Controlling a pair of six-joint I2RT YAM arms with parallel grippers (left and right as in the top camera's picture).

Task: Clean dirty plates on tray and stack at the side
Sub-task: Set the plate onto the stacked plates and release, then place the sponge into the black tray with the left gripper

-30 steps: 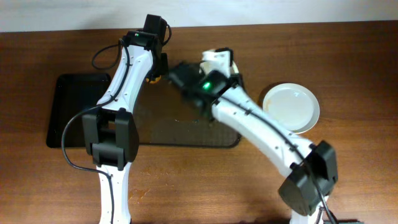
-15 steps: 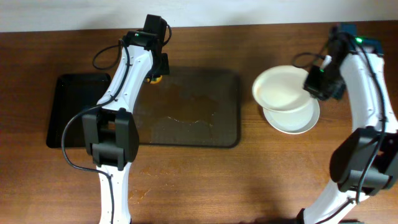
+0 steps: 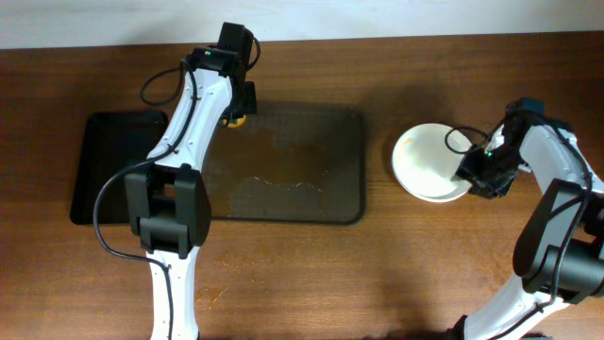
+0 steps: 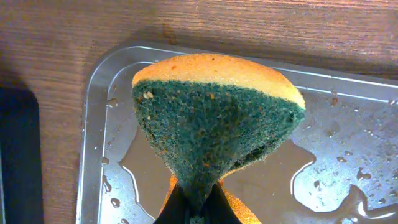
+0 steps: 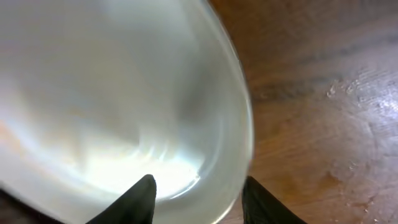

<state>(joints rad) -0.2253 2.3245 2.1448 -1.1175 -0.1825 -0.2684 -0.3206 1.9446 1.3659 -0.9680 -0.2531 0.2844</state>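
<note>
The robot's left gripper should leave the orange and green sponge in the black tray (image 3: pixel 151 174), along the black tray's edge by the big tray.
The tray (image 3: pixel 311 203) lies mid-table, wet and streaked, with no plates on it; its pale wet floor also shows in the left wrist view (image 4: pixel 348 143). My left gripper (image 3: pixel 236 106) is shut on an orange and green sponge (image 3: pixel 233 120) over the tray's far left corner; in the left wrist view its fingers (image 4: pixel 198 208) pinch the sponge (image 4: pixel 211 118). White plates (image 3: pixel 427 162) sit stacked on the table to the right of the tray. My right gripper (image 3: pixel 477 172) is at the stack's right rim, its fingers (image 5: pixel 198 186) spread either side of the top plate's rim (image 5: pixel 124 93).
A smaller black tray (image 3: pixel 109 170) lies left of the big tray, its edge visible in the left wrist view (image 4: pixel 15 155). Bare wood table (image 3: pixel 415 264) surrounds everything. Water drops lie on the wood by the plates (image 5: pixel 348 87).
My right arm carried a white plate from over the tray to the right and lowered it onto the plate there. The left arm and sponge have not moved.
</note>
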